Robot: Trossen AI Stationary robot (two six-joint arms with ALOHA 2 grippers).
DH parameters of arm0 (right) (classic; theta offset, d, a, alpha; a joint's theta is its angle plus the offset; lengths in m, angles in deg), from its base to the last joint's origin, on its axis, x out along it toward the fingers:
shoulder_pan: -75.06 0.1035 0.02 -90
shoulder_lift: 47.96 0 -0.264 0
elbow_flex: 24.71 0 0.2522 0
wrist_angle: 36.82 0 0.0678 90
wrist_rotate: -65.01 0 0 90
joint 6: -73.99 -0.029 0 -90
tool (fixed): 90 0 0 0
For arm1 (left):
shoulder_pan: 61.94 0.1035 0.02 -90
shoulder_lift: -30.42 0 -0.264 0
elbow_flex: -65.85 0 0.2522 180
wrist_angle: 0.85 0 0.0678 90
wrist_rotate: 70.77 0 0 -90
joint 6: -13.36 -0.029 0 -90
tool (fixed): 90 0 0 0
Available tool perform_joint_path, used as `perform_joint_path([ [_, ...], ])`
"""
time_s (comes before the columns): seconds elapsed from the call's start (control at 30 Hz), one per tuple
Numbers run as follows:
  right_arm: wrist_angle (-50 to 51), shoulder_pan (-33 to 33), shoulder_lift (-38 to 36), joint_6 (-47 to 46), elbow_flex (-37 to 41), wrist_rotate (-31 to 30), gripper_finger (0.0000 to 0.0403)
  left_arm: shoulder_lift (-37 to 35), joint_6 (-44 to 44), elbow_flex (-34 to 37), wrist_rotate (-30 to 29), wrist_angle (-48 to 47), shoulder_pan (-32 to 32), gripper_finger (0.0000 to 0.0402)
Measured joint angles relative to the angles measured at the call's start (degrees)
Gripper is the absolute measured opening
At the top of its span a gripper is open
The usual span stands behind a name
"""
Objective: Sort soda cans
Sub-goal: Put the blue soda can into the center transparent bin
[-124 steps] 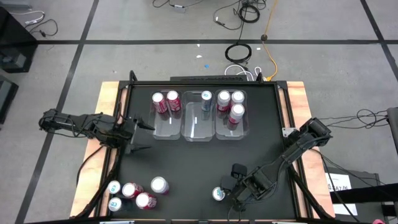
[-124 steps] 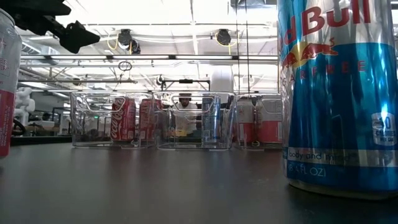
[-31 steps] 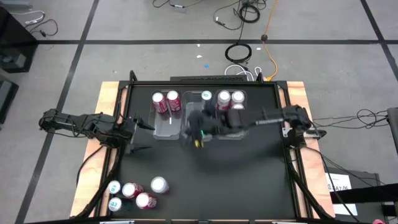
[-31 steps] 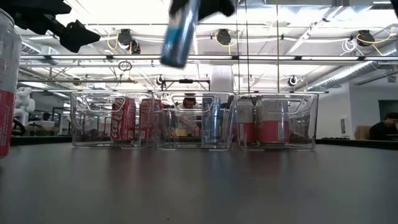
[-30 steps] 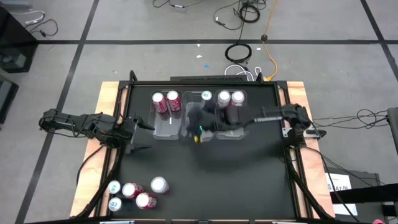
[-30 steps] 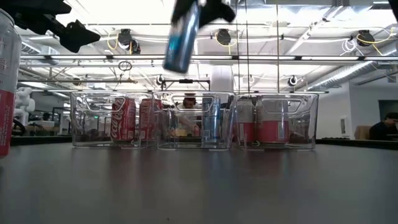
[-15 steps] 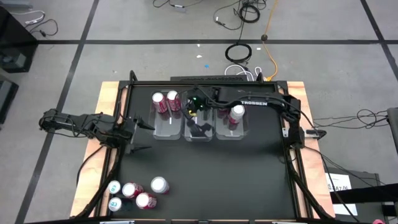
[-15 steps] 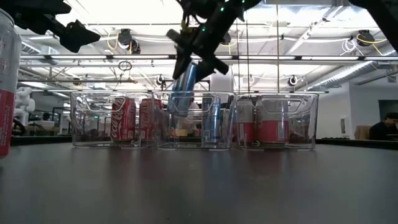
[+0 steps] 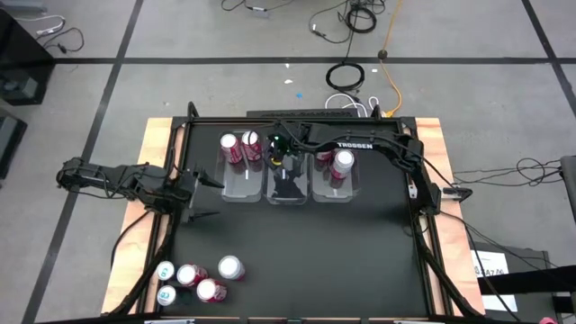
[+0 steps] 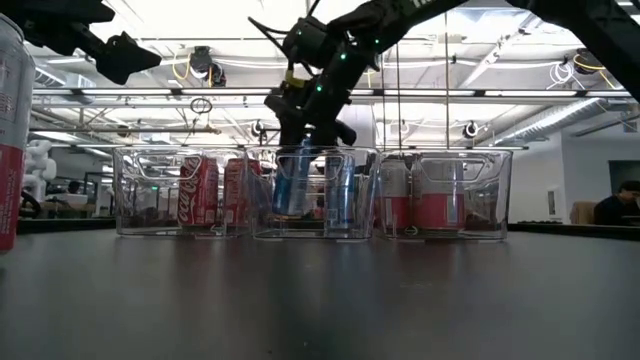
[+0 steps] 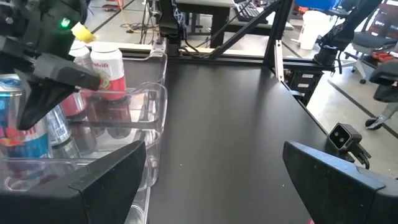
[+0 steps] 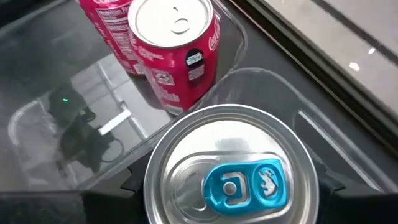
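Note:
My right gripper needs to move to release the blue can, now down in the middle clear bin, letting it go in the far half of the middle clear bin [image 9: 291, 162] [image 12: 231, 177].
My right gripper [image 10: 302, 148] reaches down into the middle clear bin [image 9: 290, 192], shut on a blue soda can [image 10: 293, 185]. The can's silver top with a blue tab [image 12: 230, 180] fills the right wrist view. A second blue can [image 10: 340, 190] stands in the same bin. Two red cans [image 9: 239, 148] stand in the left bin, and pink-and-white cans [image 9: 340, 165] in the right bin. Several more cans [image 9: 193, 274] stand at the table's near left corner. My left gripper [image 9: 214, 200] waits open at the table's left side, holding nothing. My right gripper pinches the blue can's upper side wall [image 10: 297, 158], just below the top rim, between its two fingers [image 12: 134, 182], one on each side. The fingers slant down from the table's right side. The can hangs slightly tilted inside the middle bin; I cannot tell whether its base touches the floor.
The three clear bins [image 10: 180, 190] stand side by side at the table's far middle. A raised frame [image 9: 184, 126] rims the black tabletop [image 9: 306, 252]. One can [image 10: 10, 130] stands right in front of the low camera.
My right gripper has swung toward the table's far edge and come down, carrying the blue can. The can hung tilted high above the table and now sits lowered into the middle bin, closer to upright.

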Motion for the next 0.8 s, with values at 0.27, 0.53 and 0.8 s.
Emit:
perform_joint_path([
  [0.27,-0.29,-0.88,1.29,6.79,-0.02,-0.52,0.0232,0.07,0.00,0.00,0.00,-0.15,0.00,0.0386],
  [0.53,-0.14,-0.60,1.47,12.58,-0.02,0.14,0.0233,0.15,0.02,0.00,0.00,-0.02,-0.02,0.0386],
  [0.8,-0.15,-0.38,1.48,23.46,-0.02,3.52,0.0233,0.15,0.02,0.00,0.00,0.00,-0.02,0.0386],
])
